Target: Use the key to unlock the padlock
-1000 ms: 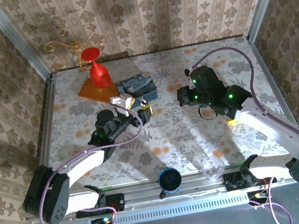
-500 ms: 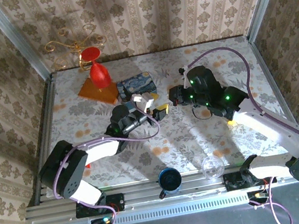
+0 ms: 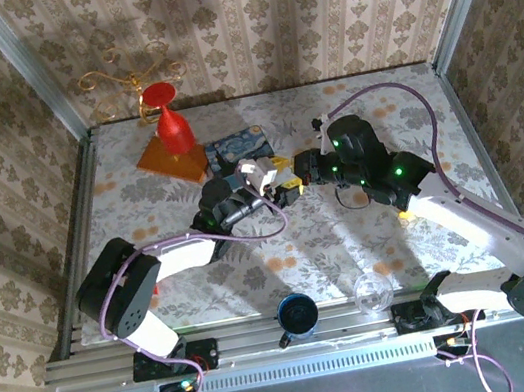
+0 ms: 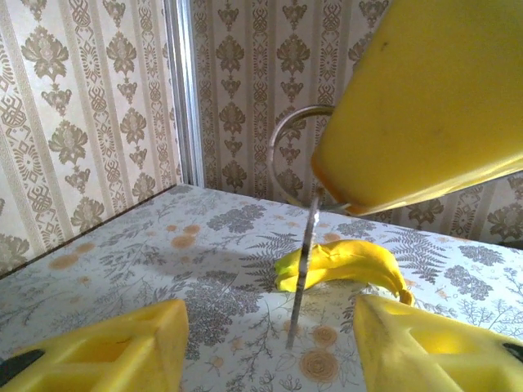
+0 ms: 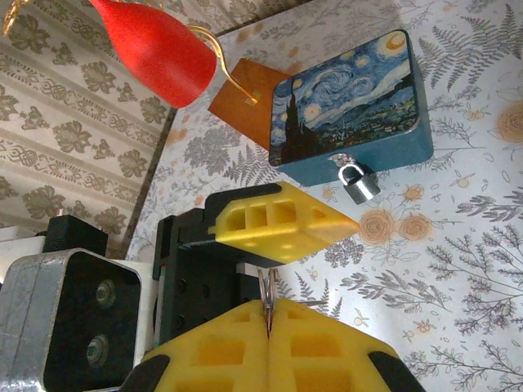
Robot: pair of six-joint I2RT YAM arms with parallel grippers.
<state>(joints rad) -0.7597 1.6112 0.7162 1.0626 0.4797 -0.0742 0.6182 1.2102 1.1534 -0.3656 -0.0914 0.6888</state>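
I can see the key dangling loosely from the key's ring in my right gripper, so I need to pinch the key's hanging blade (image 4: 301,282) with my left gripper before the key goes to the padlock.
The tiny silvery padlock (image 5: 357,181) hangs at the front of the blue swirl-painted tin (image 5: 351,102). My right gripper (image 5: 268,322) is shut on the key's ring (image 5: 266,287). In the left wrist view the key (image 4: 302,269) hangs blade-down from that ring under a right finger (image 4: 425,106). My left gripper (image 4: 270,343) is open, with one finger on each side of the hanging key, not touching it. From above, the left gripper (image 3: 275,181) and the right gripper (image 3: 300,171) meet tip to tip just right of the tin (image 3: 239,149).
A red wine glass hangs upside down on a gold stand (image 3: 169,159) behind the tin. A banana (image 4: 343,261) lies on the table beyond the key. A blue cup (image 3: 296,314) and a clear glass (image 3: 370,291) stand at the near edge.
The left gripper has swung right and forward to the right gripper and now brackets the hanging key. The right gripper has shifted a little left.
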